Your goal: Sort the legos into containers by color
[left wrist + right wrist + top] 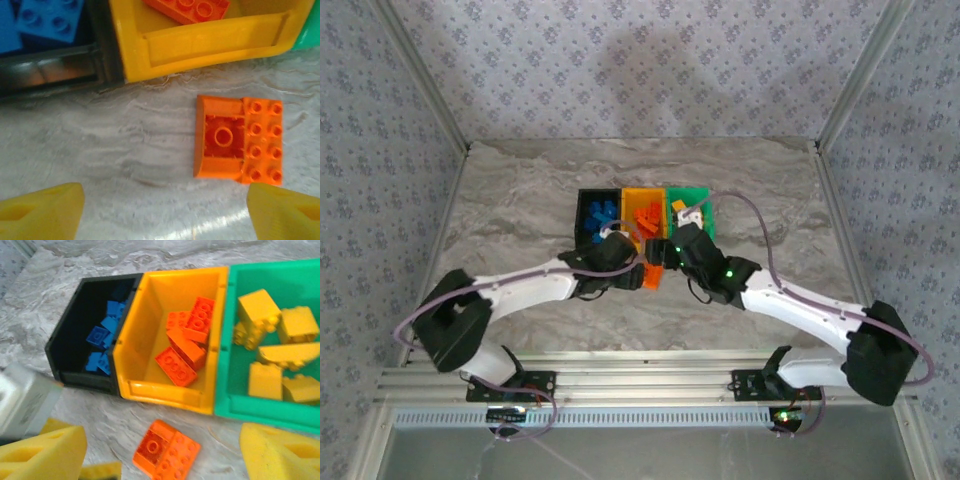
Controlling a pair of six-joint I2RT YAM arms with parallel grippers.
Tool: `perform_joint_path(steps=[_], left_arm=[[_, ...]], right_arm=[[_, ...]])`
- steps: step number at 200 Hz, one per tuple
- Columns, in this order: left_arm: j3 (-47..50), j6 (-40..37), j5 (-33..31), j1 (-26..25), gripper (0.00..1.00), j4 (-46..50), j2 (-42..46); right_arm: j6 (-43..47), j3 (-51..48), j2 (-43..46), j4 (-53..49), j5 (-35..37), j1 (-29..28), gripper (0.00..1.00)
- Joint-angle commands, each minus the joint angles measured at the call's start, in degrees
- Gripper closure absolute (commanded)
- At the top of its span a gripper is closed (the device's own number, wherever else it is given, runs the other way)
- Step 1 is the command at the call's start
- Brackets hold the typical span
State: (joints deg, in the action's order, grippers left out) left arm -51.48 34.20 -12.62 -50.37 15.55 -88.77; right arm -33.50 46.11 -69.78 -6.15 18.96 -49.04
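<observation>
My two grippers are crowding each other over the touching orange legos. My right gripper should move back while my left gripper picks up the hollow-side-up lego (222, 137) first.
Two orange legos (239, 138) lie side by side on the table, just in front of the orange bin (210, 45); one is studs up, the other hollow side up. They also appear in the right wrist view (166, 450) and from above (653, 277). My left gripper (162, 215) hovers open over the table, the pair near its right fingertip (285, 210). My right gripper (160, 457) is open too, the pair lying low between its fingers. The black bin (65, 352) holds blue legos (102, 337), the orange bin holds orange ones (187, 347), and the green bin (235, 405) holds yellow ones (272, 347).
Both arms meet just in front of the bins (643, 192), the left gripper (632, 262) and right gripper (663, 252) close together. The left arm's grey wrist (25, 400) crowds the right wrist view's left side. Bare marble table (520, 200) lies to either side.
</observation>
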Motion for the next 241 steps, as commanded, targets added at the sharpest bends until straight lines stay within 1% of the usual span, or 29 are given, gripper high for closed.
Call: perform_joint_path(steps=[1, 38, 62, 84, 107, 127, 139, 152, 159, 177, 186, 222, 241], left_arm=[[-3.83, -1.91, -1.98, -0.19, 0.21, -1.05, -4.58], [-6.59, -1.11, -4.31, -0.08, 0.3, 0.15, -10.71], [-5.53, 0.5, -5.29, -0.08, 0.39, 2.83, -11.35], [-0.24, 2.07, -5.76, -0.08, 0.4, 3.98, -8.44], [6.8, 4.08, -5.93, -0.08, 0.41, 5.18, -2.11], [11.84, 5.42, -4.53, -0.21, 0.41, 6.59, 4.29], [13.2, 5.84, -2.93, -0.46, 0.4, 7.08, 7.46], [12.49, 5.97, -2.15, -1.32, 0.34, 7.78, 9.69], [11.32, 5.86, -2.14, -1.94, 0.3, 8.45, 10.47], [8.18, 4.21, -0.92, -3.37, 0.14, 8.52, 11.6], [6.8, 2.98, 0.7, -3.4, 0.1, 8.46, 10.9], [2.97, 0.14, 2.59, -3.33, 0.1, 11.61, 3.32], [2.69, -0.26, 3.44, -3.34, 0.18, 10.95, -0.05]], right_arm=[[-2.13, -2.21, 4.63, -2.76, 3.48, -0.05, 0.18], [-3.69, -5.18, 9.22, -3.68, 3.8, -0.12, 0.17], [-3.8, -5.95, 11.06, -4.5, 3.95, -0.15, 0.17], [-3.77, -6.67, 12.65, -4.83, 4.07, -0.18, 0.17], [-4.11, -7.44, 14.02, -4.78, 4.33, -0.26, 0.17], [-4.3, -7.8, 14.53, -4.65, 3.98, -0.18, 0.17], [-4.3, -7.78, 14.45, -4.56, 3.89, -0.2, 0.17], [-4.25, -7.82, 14.24, -4.39, 3.89, -0.23, 0.17], [-4.3, -7.78, 14.15, -4.41, 3.98, -0.19, 0.17], [-4.37, -7.63, 13.95, -4.74, 4.15, -0.18, 0.17], [-4.38, -7.56, 14.05, -4.86, 4.15, -0.21, 0.16], [-4.78, -7.98, 14.37, -5.53, 4.62, -0.18, 0.16], [-5.01, -8.29, 14.81, -5.69, 4.93, -0.2, 0.16]])
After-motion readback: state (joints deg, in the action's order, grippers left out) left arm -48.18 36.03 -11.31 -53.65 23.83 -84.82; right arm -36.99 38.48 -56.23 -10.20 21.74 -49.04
